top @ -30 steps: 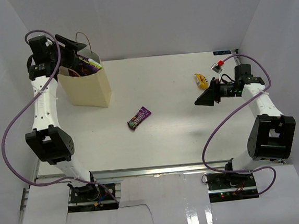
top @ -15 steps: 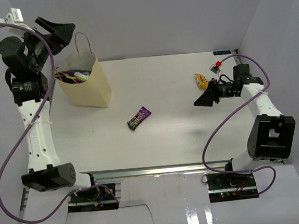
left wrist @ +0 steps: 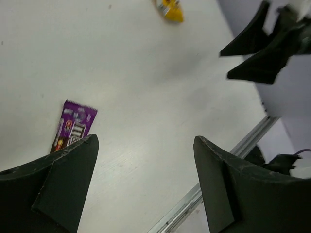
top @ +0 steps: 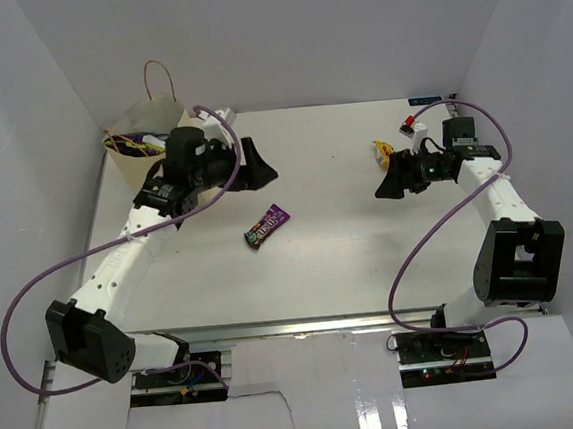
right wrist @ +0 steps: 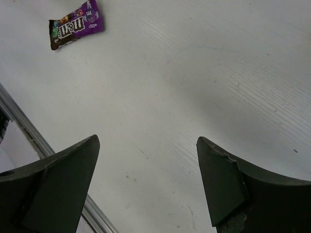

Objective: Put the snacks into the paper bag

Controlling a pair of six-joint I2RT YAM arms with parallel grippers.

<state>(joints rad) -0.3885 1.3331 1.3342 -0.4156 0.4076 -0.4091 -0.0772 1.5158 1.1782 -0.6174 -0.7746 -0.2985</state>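
The candy packet has a purple end and a brown end. I move my left gripper to it next and close on the packet's middle [top: 266, 226] [left wrist: 74, 130], between those ends.
The cream paper bag [top: 148, 121] stands at the far left with several snack packets inside. A purple and brown candy packet [top: 267, 224] lies on the table's middle; it shows in the left wrist view [left wrist: 74, 124] and the right wrist view [right wrist: 76, 24]. A yellow packet [top: 382, 150] lies at the far right; it also shows in the left wrist view [left wrist: 171, 9]. My left gripper [top: 261, 172] is open and empty, above the table right of the bag and behind the candy packet. My right gripper [top: 386, 187] is open and empty, just in front of the yellow packet.
White walls enclose the table on three sides. A metal rail [top: 296, 324] runs along the near edge. A small red and white cable plug [top: 418, 124] sits on my right arm's wrist. Purple cables loop beside both arms.
My left arm has swung down from above the paper bag to high over the table right of it. My right gripper has shifted slightly toward the yellow packet.
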